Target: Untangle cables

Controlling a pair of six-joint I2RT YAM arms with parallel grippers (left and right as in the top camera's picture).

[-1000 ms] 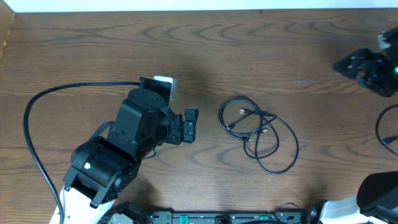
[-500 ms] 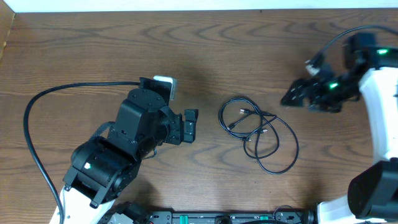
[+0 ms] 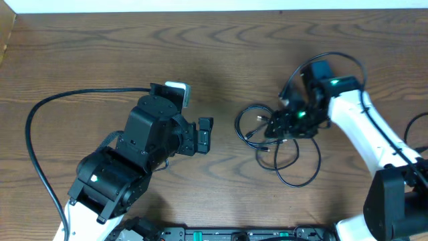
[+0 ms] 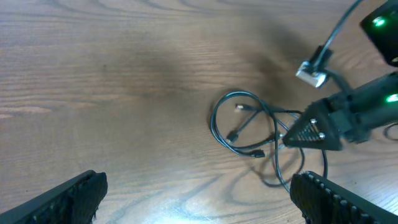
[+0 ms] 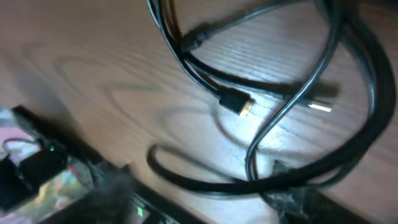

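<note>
A thinner cable crosses the raised black cable at my right fingers; I will open, then close again on the raised black cable [image 5: 189,182] before lifting it.
The cables [image 3: 238,126] lie in loose overlapping black loops on the wooden table, right of centre, with small plugs inside the left loop. My right gripper [image 3: 274,127] is above the middle of the clump, closing as it comes down. In the right wrist view a cable strand [image 5: 205,183] runs across between its blurred fingers [image 5: 292,196], beside a gold-tipped plug [image 5: 235,101]; how far the jaws stand apart is unclear. My left gripper [image 3: 202,134] is open and holds nothing, a short way left of the loops. The left wrist view shows the cables [image 4: 213,121] ahead with the right gripper [image 4: 292,137] above them.
A thick black arm cable [image 3: 40,114] curves along the table's left side. Another loose cable [image 3: 409,137] shows on the table at the right edge. The right arm [image 3: 361,130] stretches from the lower right across to the clump.
The right arm swung in from the far right edge and came down onto the middle of the cable clump. The left arm stayed still.
</note>
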